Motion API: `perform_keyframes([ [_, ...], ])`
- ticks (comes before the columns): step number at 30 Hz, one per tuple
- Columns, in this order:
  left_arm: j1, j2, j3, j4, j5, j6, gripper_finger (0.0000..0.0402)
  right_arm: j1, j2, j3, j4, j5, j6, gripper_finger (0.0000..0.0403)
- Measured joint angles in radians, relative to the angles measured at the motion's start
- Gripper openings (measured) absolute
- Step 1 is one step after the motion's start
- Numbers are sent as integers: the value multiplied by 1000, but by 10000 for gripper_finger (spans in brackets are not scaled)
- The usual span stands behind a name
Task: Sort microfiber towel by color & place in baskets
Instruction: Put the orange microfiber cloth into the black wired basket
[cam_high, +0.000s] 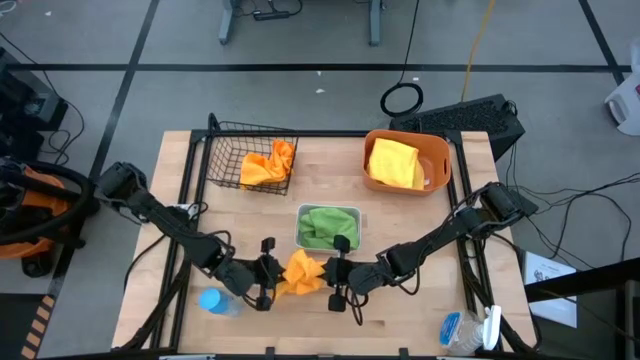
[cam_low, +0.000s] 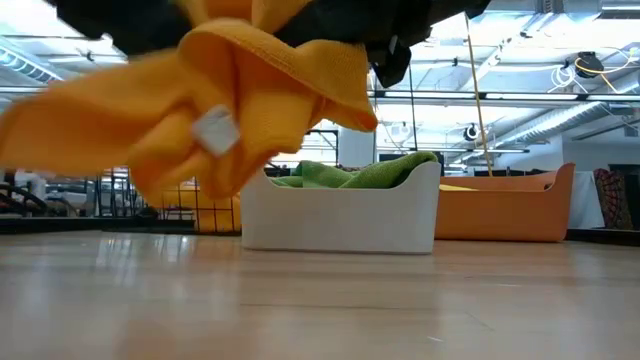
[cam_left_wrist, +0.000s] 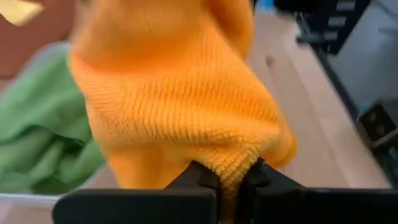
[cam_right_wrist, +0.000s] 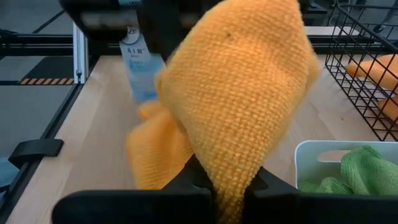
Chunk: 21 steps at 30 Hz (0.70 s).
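The left gripper pinches only a side fold of the orange towel, so it should open and grasp the bunched middle (cam_high: 304, 268), then carry the towel to the wire-mesh basket.
An orange towel (cam_high: 301, 272) hangs between my two grippers above the near middle of the table, clear of the wood in the low view (cam_low: 210, 90). My left gripper (cam_high: 268, 277) is shut on its left side, my right gripper (cam_high: 338, 275) on its right side. Another orange towel (cam_high: 268, 163) lies in the black wire-mesh basket (cam_high: 225, 140). Yellow cloth (cam_high: 394, 163) fills the orange tub (cam_high: 440, 150). Green cloth (cam_high: 326, 226) lies in the white tray (cam_high: 352, 212), just beyond the held towel. My left gripper pinches a bunched fold of the orange towel (cam_left_wrist: 231, 169) between its two fingers, coming level from the table's left. The cloth is lifted clear of the table. My right gripper pinches a corner fold of the same towel (cam_right_wrist: 227, 180) between its fingers, coming level from the right. The cloth stands up from the fingers and sags toward the other gripper.
A blue-capped plastic bottle (cam_high: 213, 301) lies near the left gripper by the near edge. Another bottle (cam_high: 462, 330) sits at the near right corner. Bare wood lies between the baskets and along the near edge.
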Motion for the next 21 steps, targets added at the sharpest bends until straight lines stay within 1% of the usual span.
perform_keyframes([
  [4,-3,-50,1,5,-53,1,16,0,0,0,13,2,0,7],
  [6,-3,-60,-1,22,-88,31,15,0,0,0,22,2,0,8],
  [11,-3,-55,0,173,-95,136,19,0,0,0,30,2,0,8],
  [13,-3,-52,0,193,-95,155,25,0,0,0,33,1,0,8],
  [17,5,-52,0,205,-99,147,55,-2,0,0,34,2,0,8],
  [21,19,-52,0,189,-114,121,111,-2,0,0,33,1,0,8],
])
